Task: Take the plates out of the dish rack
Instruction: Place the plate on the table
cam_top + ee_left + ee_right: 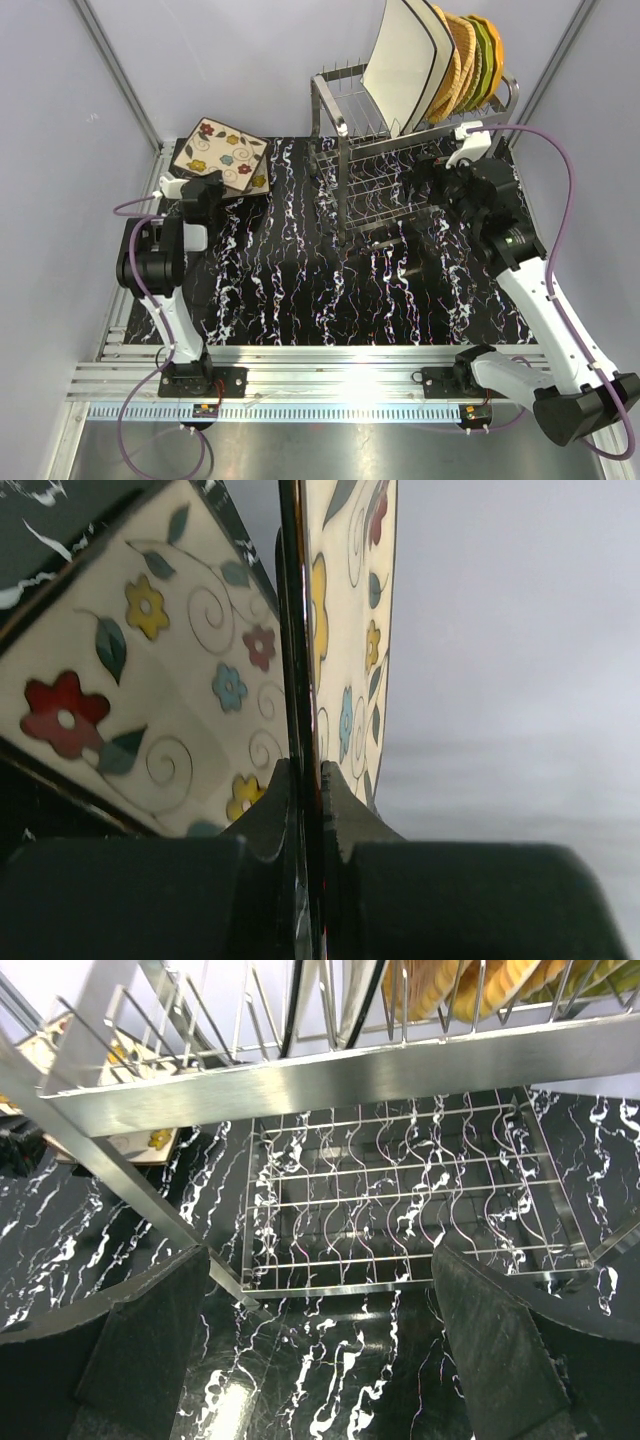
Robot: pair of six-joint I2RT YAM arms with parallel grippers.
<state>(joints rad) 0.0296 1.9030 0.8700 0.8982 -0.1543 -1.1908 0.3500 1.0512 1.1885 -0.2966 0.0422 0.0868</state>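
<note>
I should let go of the flower-patterned square plate with my left gripper on top of the matching plate (pixel 232 167) (pixel 222 687) that lies on the black mat.
The silver wire dish rack (pixel 352 125) stands at the back right of the mat. Its upper tier holds upright plates: cream square ones (pixel 405 60), woven orange-tan ones (pixel 455 70), a green one (pixel 481 50) and an orange one (pixel 495 62). A flower-patterned square plate (pixel 222 152) lies at the far left. My left gripper (pixel 205 188) is shut on its near rim, and the dark rim is pinched between the fingers (pixel 272 800). My right gripper (pixel 432 178) is open and empty at the rack's right side, well above the lower tier (pixel 400 1200).
The black marbled mat (pixel 300 290) covers the table. Walls and a slanted frame post (pixel 120 70) close in the far left corner behind the flowered plate. The rack's upper rail (pixel 330 1075) runs just above my right gripper (pixel 320 1300).
</note>
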